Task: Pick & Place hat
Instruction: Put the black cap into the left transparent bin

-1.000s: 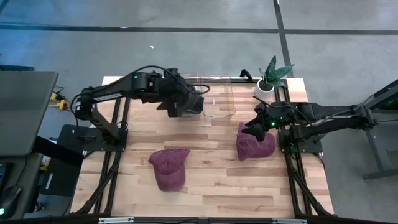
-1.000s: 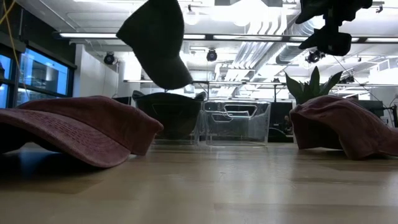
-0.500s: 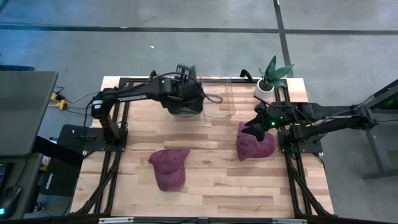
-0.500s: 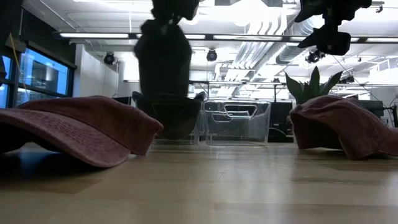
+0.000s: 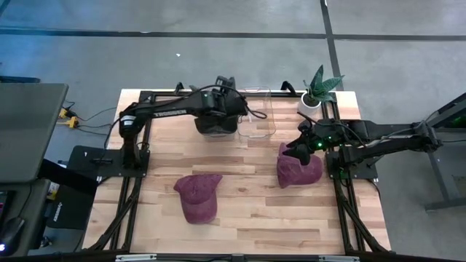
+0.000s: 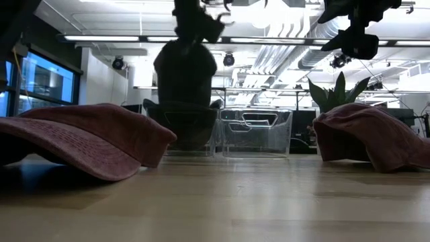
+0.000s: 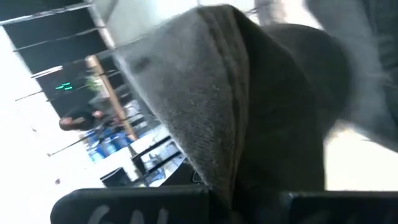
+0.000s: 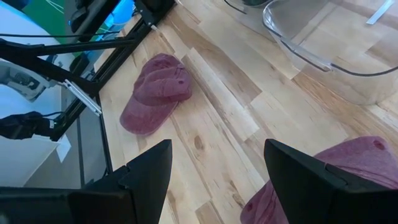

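Note:
Next, I let go of the dark grey hat with my left gripper inside the clear bin farther from the potted plant [image 5: 215, 124].
A dark grey hat [image 6: 185, 77] hangs from my left gripper [image 6: 195, 20] over the left clear bin [image 6: 183, 131] at the table's far edge. From above, the hat [image 5: 215, 124] and the gripper [image 5: 222, 108] sit over that bin, which holds something dark. The hat [image 7: 261, 106] fills the left wrist view. My right gripper [image 5: 295, 151] hovers open above a maroon hat [image 5: 300, 169] lying on the table's right side. A second maroon hat [image 5: 198, 196] lies near the table's middle. My left gripper pinches a raised fold of the dark hat's cloth [image 7: 227, 177] between its two fingers [image 7: 130, 205], steeply tilted and pointing more sideways than down. The hat hangs below the fingers, lifted clear, with its lower end inside the bin, below its rim.
A second clear bin [image 5: 258, 120] stands right of the first. A potted plant [image 5: 317, 91] sits at the far right corner. Bare wood [image 5: 247, 211] lies between and in front of the maroon hats. The right wrist view shows the second maroon hat [image 8: 155, 93] and a bin [image 8: 323, 43].
My left gripper has carried the dark hat toward the table's far edge and a little right, from in front of the bin to over it. The hat swung and now hangs straighter into the bin. The right arm kept still.

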You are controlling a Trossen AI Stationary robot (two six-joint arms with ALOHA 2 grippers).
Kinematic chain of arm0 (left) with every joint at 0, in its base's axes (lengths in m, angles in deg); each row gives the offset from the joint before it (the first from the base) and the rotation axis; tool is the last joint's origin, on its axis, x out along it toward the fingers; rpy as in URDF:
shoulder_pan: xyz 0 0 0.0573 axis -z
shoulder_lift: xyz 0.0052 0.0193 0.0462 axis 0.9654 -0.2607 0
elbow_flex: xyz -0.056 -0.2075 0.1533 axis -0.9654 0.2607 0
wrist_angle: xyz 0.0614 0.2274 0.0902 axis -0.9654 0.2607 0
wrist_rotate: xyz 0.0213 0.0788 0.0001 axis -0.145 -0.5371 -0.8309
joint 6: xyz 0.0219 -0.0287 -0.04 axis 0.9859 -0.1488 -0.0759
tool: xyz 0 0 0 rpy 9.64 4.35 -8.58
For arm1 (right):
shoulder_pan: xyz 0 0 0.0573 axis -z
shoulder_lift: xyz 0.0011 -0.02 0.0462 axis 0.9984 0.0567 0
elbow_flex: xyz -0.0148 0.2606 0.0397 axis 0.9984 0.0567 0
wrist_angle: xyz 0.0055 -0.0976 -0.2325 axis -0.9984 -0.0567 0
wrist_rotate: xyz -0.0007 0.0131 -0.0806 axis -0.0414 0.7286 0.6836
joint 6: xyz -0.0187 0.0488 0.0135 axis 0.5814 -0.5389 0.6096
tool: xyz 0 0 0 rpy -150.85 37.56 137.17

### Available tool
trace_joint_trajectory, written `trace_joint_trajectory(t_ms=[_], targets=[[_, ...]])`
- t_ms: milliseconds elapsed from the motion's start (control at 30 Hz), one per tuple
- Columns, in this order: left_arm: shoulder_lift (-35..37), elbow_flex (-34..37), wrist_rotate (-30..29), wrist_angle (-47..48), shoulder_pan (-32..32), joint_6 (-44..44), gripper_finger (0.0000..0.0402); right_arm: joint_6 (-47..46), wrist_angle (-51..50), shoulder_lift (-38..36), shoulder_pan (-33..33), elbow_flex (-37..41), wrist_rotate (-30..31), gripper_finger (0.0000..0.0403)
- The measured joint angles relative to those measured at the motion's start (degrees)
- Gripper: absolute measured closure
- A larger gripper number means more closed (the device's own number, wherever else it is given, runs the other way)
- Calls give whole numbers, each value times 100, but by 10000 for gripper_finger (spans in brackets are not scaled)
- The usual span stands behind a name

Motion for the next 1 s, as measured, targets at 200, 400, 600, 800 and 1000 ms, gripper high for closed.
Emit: trace_joint_trajectory(t_ms=[200,400,600,800,1000], targets=[[-52,8,415,-94,-126,-54,401,1,0,0,-1,0,1,153],[-148,22,626,-90,-206,-224,401,7,0,0,1,1,1,153],[-412,13,289,-198,-244,-481,401,3,-2,0,1,0,1,153],[-483,38,-49,-131,-246,-673,401,-6,-2,0,1,2,1,153],[-475,28,-165,308,-308,-1561,401,6,-2,0,1,1,1,153]])
